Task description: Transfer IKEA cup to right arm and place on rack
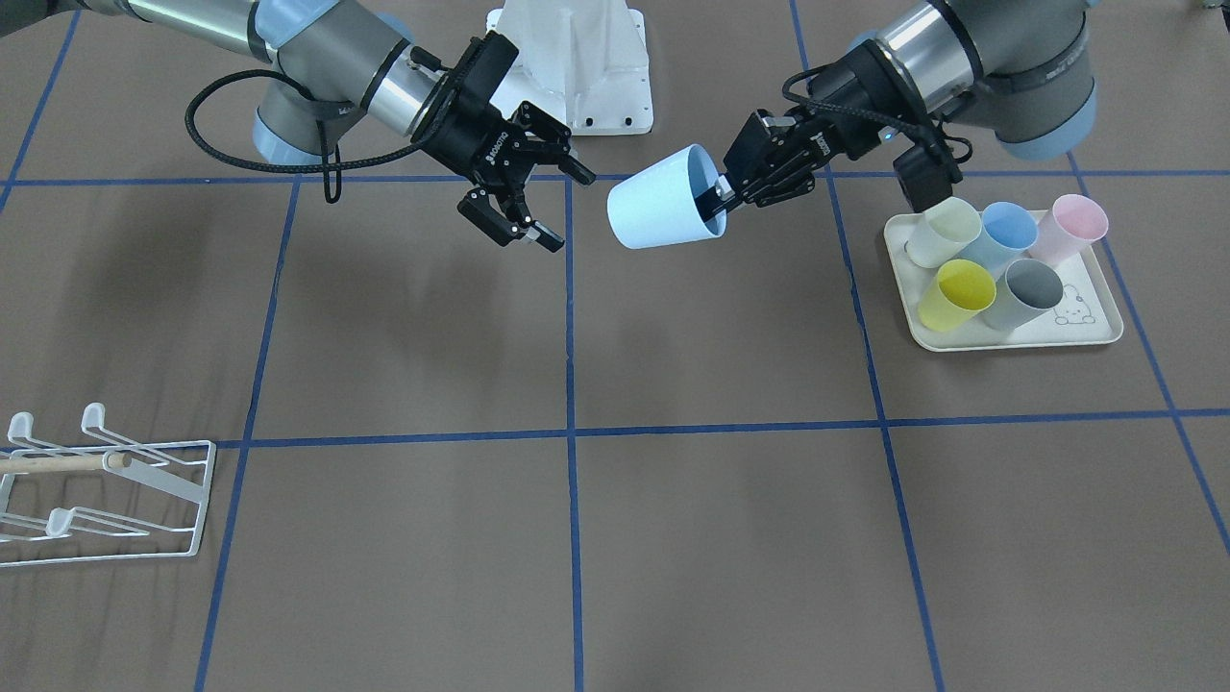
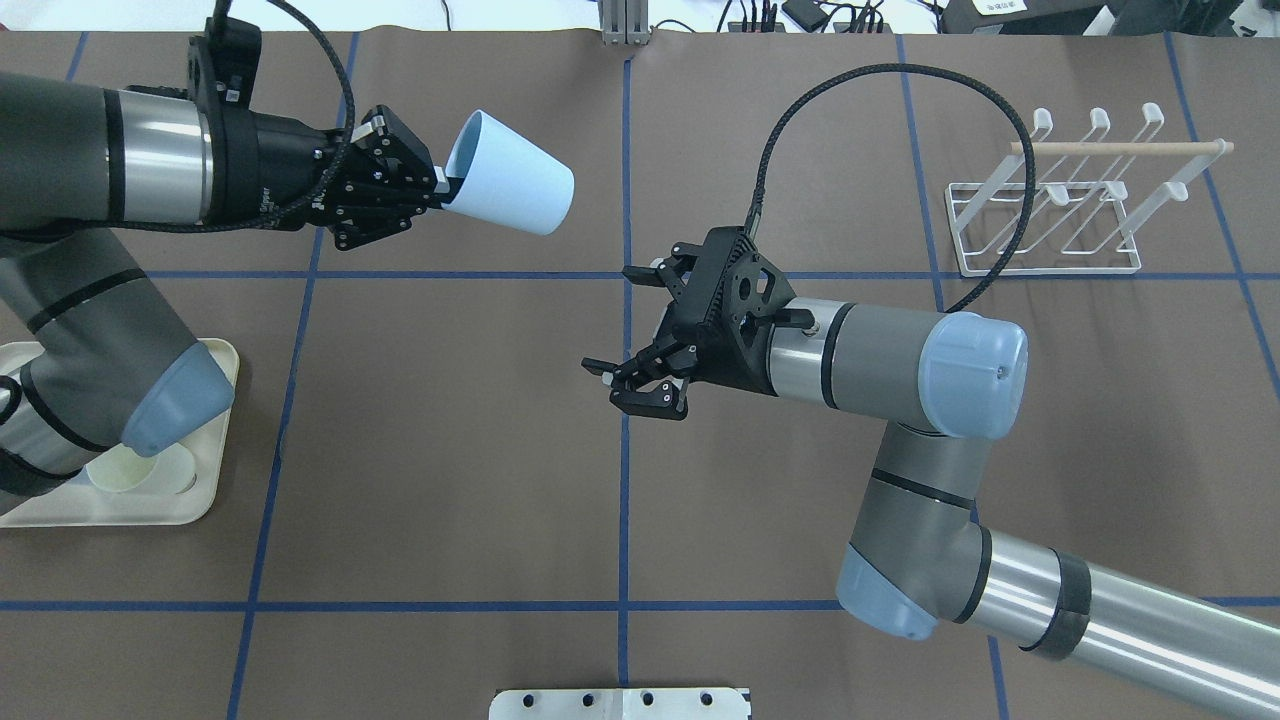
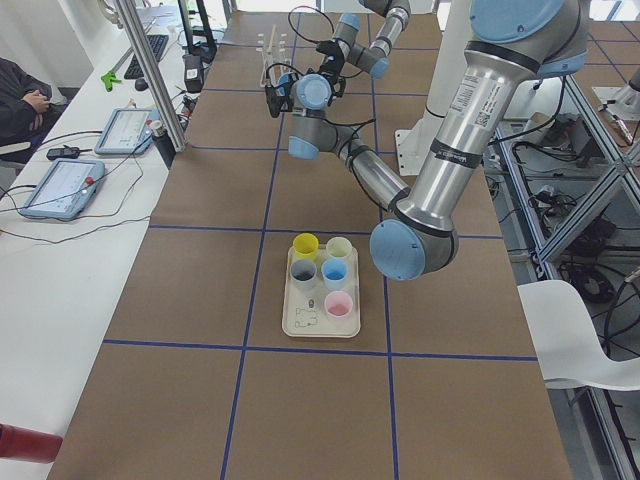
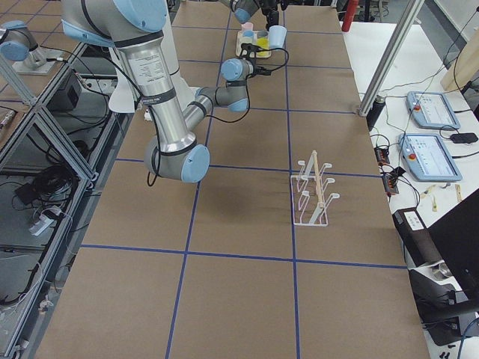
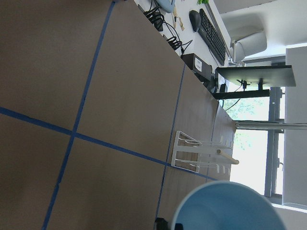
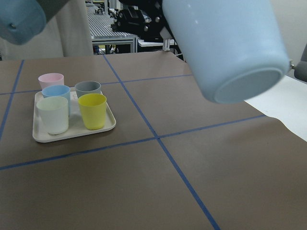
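Note:
The pale blue IKEA cup, now hanging tilted above the table, will be let go by my left gripper at the open fingertips of my right gripper [image 1: 601, 174].
A pale blue IKEA cup [image 1: 663, 210] hangs tilted on its side above the table, its base toward the right arm [image 2: 900, 370]. My left gripper [image 1: 719, 200] is shut on its rim, one finger inside the cup [image 2: 512, 188]. My right gripper [image 1: 560, 205] is open and empty a short way from the cup's base, not touching it [image 2: 618, 322]. The right wrist view shows the cup's underside [image 6: 230, 45] close up. The white wire rack [image 1: 106, 485] with a wooden dowel stands far off on the right arm's side [image 2: 1060, 215].
A cream tray [image 1: 1019, 343] on the left arm's side holds several coloured cups [image 6: 92, 110]. The white robot base [image 1: 577, 67] sits at the table's edge. Blue tape lines cross the brown table. A person sits at a side desk [image 3: 20, 100] with tablets.

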Robot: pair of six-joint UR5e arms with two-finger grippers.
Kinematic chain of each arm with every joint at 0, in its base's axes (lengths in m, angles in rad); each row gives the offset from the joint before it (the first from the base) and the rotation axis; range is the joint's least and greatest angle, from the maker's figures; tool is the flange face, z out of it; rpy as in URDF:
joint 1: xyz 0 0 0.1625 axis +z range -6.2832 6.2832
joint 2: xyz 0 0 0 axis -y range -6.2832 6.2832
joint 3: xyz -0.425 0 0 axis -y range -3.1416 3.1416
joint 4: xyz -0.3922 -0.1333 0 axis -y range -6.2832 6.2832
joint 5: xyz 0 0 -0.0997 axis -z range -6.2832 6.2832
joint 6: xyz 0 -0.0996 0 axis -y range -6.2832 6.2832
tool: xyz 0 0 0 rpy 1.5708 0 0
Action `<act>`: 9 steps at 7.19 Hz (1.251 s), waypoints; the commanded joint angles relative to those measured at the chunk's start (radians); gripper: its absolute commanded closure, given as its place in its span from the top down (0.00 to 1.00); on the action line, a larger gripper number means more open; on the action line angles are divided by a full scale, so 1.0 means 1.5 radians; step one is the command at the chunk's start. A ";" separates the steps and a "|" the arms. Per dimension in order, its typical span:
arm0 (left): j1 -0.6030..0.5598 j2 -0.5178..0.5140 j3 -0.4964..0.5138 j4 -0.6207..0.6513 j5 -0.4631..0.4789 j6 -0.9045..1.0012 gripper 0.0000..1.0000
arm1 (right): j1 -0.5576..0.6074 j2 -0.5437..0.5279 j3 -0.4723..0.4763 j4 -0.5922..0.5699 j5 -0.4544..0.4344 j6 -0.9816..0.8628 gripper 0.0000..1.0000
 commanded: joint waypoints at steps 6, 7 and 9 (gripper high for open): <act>0.076 0.004 -0.004 0.001 0.005 0.045 0.00 | -0.004 0.002 -0.008 0.040 -0.006 0.003 0.98; 0.079 0.006 -0.004 0.001 0.012 0.060 0.00 | -0.004 0.002 -0.008 0.040 -0.006 0.003 0.98; 0.083 0.007 -0.004 0.001 0.012 0.060 0.00 | -0.004 0.003 -0.008 0.040 -0.007 0.003 0.98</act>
